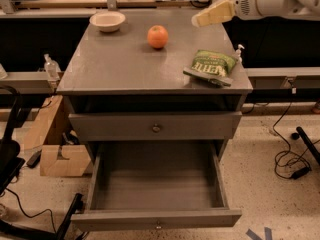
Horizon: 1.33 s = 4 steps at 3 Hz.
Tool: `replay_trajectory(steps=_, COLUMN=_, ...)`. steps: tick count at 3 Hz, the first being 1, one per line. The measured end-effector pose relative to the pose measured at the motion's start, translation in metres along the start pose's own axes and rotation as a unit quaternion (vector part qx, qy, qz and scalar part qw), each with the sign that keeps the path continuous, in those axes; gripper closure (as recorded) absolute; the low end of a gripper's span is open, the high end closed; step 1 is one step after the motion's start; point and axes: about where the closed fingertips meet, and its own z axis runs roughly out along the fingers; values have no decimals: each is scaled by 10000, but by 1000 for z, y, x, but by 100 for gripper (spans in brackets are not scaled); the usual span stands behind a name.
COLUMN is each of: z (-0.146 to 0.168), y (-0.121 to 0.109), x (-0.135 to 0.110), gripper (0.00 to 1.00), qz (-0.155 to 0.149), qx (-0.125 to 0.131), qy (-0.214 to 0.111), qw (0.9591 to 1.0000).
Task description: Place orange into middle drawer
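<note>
Next, my gripper should go to the orange's lower half (pixel 157 42), close to the grey cabinet top, and close there.
The orange (pixel 157 36) sits on the grey cabinet top (pixel 125 64), toward the back middle. The middle drawer (pixel 156 217) is the lowest grey front; it is pulled wide open and I see nothing inside it. My gripper (pixel 207 17) comes in from the upper right on a white arm. It hovers above the back right of the cabinet top, to the right of the orange and apart from it. It holds nothing that I can see.
A white bowl (pixel 107 20) stands at the back left of the top. A green snack bag (pixel 212 66) lies near the right edge. The shallower knobbed drawer (pixel 156 128) above is shut. Cardboard boxes (pixel 57 159) and cables lie on the floor.
</note>
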Motion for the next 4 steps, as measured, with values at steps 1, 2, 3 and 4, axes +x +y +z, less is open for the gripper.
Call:
replay_trajectory(steps=1, z=70, y=-2, x=17, gripper=0, qz=386, qx=-175, qy=-143, qw=9990)
replay_trajectory(steps=2, z=125, y=3, x=22, gripper=0, qz=543, qx=-385, qy=-193, qw=9976)
replay_trajectory(steps=3, z=167, y=15, x=23, gripper=0, qz=562, qx=-611, qy=-149, qw=9964)
replay_trajectory(steps=4, z=197, y=37, x=24, gripper=0, qz=620, qx=-909, qy=-99, qw=9939)
